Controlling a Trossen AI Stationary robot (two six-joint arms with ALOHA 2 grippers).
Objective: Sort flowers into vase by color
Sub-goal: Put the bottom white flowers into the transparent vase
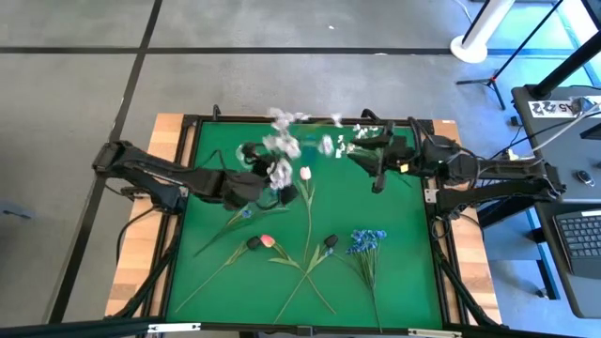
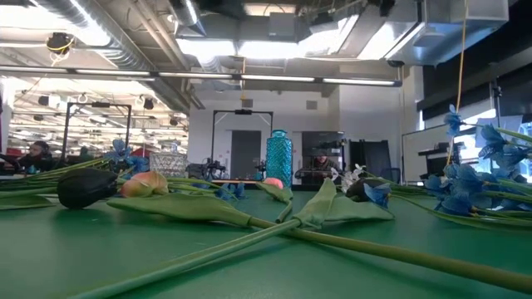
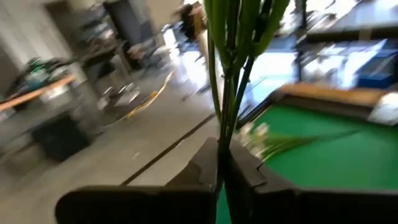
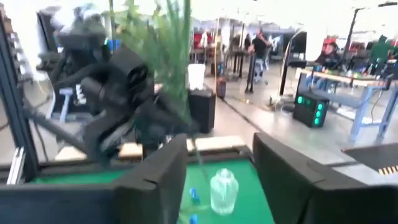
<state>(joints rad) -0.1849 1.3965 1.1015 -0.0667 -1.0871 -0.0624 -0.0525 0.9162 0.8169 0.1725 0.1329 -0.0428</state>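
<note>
I should let go of the white spray with my left gripper in the clear glass vase [image 1: 245, 154] near the mat's far edge.
My left gripper [image 1: 272, 191] is shut on a spray of tiny white blossoms [image 1: 281, 143], held up above the table's middle left. Its green stems [image 3: 231, 74] rise from between the fingers in the left wrist view. My right gripper [image 1: 378, 178] is open near the far right part of the mat and touches nothing. In its wrist view a small clear vase [image 4: 224, 190] stands beyond its fingers. On the mat lie a white tulip [image 1: 305, 174], a pink tulip [image 1: 268, 241], two dark buds [image 1: 331, 241] and a blue spray [image 1: 366, 241]. My left gripper pinches the white spray's bunched green stems [image 3: 221, 163] between its two fingers, several thin stems together. The stems stand up out of the hold and fan out above it. The spray is lifted clear of the mat.
More white blossoms [image 1: 329, 145] show near the far edge, between the two grippers. A tall blue vase [image 2: 278, 158] and a clear glass vase [image 2: 170, 158] stand at the far side in the low view. Crossed stems [image 1: 305, 268] cover the near middle. A black frame [image 1: 310, 120] rims the green mat.
</note>
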